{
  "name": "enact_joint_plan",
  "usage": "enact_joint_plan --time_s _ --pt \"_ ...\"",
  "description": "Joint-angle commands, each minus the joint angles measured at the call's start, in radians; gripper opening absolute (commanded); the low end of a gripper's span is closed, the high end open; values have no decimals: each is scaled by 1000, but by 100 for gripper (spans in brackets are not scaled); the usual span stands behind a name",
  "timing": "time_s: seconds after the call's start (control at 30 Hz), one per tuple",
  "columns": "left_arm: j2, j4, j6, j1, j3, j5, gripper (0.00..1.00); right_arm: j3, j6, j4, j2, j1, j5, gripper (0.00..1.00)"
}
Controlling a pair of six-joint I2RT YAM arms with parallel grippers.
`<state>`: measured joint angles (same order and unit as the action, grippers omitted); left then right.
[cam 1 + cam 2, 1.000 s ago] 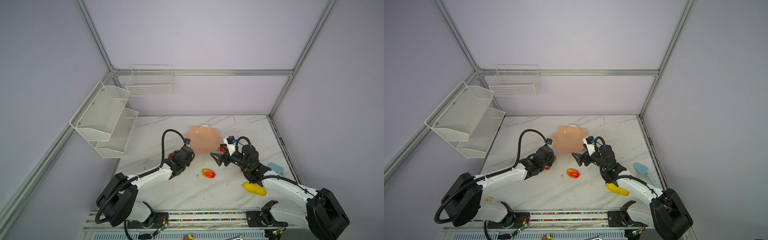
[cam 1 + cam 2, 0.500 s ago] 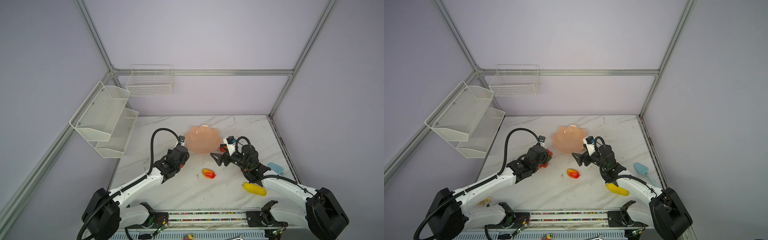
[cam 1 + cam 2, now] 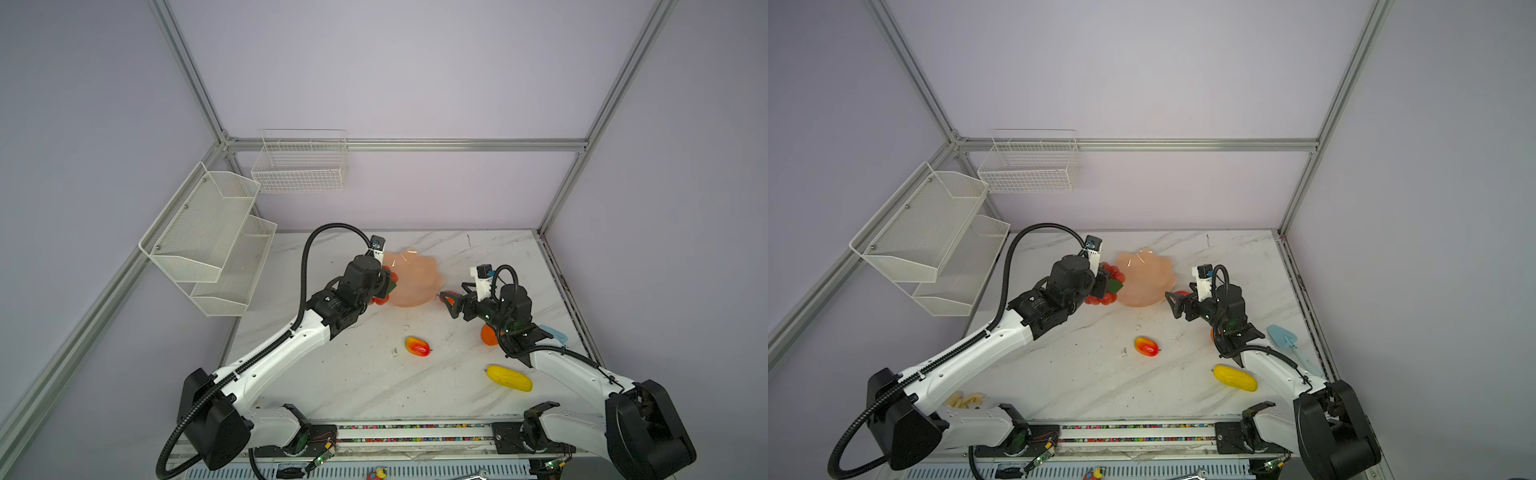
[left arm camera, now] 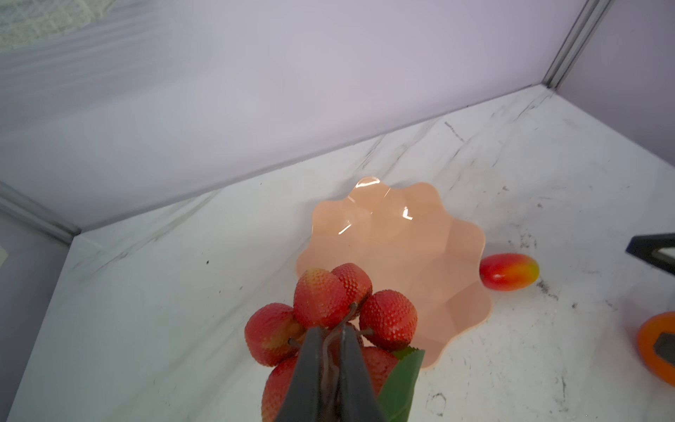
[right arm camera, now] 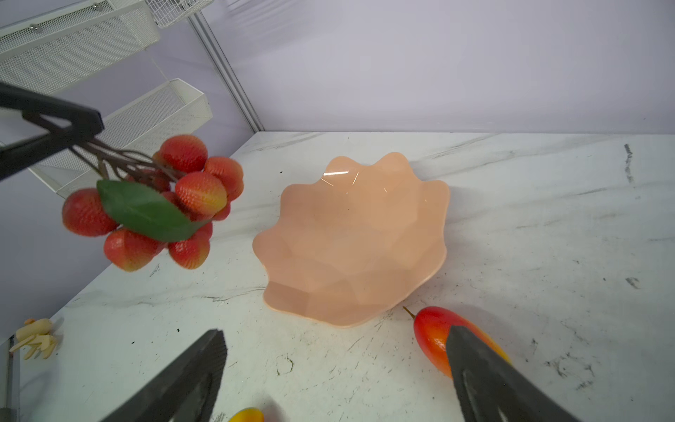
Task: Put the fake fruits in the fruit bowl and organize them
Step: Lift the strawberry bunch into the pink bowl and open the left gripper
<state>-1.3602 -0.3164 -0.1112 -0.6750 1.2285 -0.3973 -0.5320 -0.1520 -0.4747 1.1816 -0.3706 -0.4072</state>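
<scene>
My left gripper is to let go of the strawberry bunch, now hanging clear of the table, in the middle of the peach-pink fruit bowl (image 3: 412, 281) (image 4: 395, 277).
My left gripper (image 4: 330, 336) is shut on the dark stem of the strawberry bunch (image 4: 321, 303), which hangs clear of the table just left of the fruit bowl (image 3: 409, 282). The right wrist view shows the bunch (image 5: 190, 193) with its green leaf beside the empty peach-pink bowl (image 5: 354, 241). My right gripper (image 5: 334, 339) stands open and holds nothing, low at the bowl's right front. One mango (image 5: 433, 332) lies by one of its fingers. Another mango (image 3: 417, 346) lies mid-table. The orange (image 3: 489, 336) sits under my right arm, and the yellow oblong fruit (image 3: 509, 378) lies nearer the front.
White wire baskets (image 3: 208, 237) hang on the left wall, with another basket (image 3: 299, 166) on the back wall. A blue scoop (image 3: 1283, 338) lies at the table's right edge. A small pale yellow object (image 3: 965, 400) sits at the front left, by the left arm's base.
My left gripper has closed on the bunch's stem and lifted it off the table, up beside the bowl. The right arm has moved a little to the right.
</scene>
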Motion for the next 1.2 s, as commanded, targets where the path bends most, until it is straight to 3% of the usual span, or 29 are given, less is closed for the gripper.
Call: enact_joint_plan --time_s 0.0,0.3,0.5,0.73,0.83,0.9,1.03,1.17 --pt "-104 50 55 -11 181 61 0 13 -21 -24 -21 5 -27 97" --pt "-439 48 149 -11 436 98 0 20 -29 -27 -38 26 -31 97" --pt "-576 67 167 -11 492 115 0 21 -35 -28 -33 35 -35 97" --pt "-642 92 164 -11 471 133 1 23 -37 -28 -33 40 -33 98" --pt "-636 122 151 -10 438 143 39 25 -41 -27 -32 44 -15 97" --pt "-606 157 154 -11 403 166 58 27 -50 -18 -28 51 8 97" --pt "-522 192 165 -11 352 203 71 32 -115 10 -33 72 101 97" --pt "-364 194 151 -12 241 241 78 -39 -239 329 -94 75 356 97"
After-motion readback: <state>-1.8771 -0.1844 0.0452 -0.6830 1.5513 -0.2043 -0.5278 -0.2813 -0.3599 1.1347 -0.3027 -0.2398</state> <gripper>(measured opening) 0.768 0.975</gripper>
